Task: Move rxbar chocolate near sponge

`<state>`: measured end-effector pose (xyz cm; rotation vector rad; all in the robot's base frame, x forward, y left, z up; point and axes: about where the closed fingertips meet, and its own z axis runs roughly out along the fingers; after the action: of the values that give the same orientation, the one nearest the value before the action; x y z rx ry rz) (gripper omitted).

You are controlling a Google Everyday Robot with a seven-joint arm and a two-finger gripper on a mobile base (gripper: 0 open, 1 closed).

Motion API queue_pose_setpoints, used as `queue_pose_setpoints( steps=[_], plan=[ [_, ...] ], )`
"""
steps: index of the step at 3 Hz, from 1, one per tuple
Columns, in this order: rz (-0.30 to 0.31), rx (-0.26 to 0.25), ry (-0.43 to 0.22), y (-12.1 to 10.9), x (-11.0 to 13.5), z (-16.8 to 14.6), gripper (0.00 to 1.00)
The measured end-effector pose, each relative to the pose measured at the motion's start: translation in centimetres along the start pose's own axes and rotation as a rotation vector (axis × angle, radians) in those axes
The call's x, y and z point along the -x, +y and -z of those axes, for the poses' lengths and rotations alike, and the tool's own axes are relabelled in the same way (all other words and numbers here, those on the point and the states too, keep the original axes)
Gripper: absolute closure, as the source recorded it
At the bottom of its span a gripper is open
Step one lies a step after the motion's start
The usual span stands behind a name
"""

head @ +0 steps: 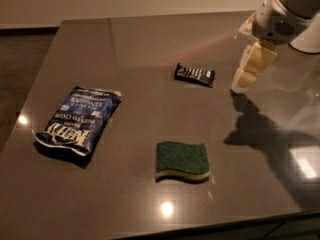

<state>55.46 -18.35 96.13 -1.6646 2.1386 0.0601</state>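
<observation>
The bar must move near the sponge, so next my gripper goes to the middle of the rxbar chocolate (196, 76) and closes there.
The rxbar chocolate (195, 74), a small black wrapper with white lettering, lies flat on the dark table (140, 39) right of centre. The sponge (182, 160), green on top with pale yellow foam beneath, lies nearer the front edge, below the bar and apart from it. My gripper (243, 80) hangs from the white arm (282, 14) at the upper right, above the table, just to the right of the bar and not touching it. It holds nothing that I can see.
A large blue chip bag (80, 119) lies on the left side of the table. The arm's shadow (270, 134) falls on the table's right part. The front edge of the table runs along the bottom of the view.
</observation>
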Motion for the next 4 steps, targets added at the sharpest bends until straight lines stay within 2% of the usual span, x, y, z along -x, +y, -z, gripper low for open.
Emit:
queue_pose_setpoints(
  steps=[2, 4],
  plan=[
    [-0.009, 0.050, -0.081, -5.3, 3.2, -6.0, 0.00],
    [-0.046, 0.098, -0.084, -8.4, 3.9, -11.9, 0.00]
  ],
)
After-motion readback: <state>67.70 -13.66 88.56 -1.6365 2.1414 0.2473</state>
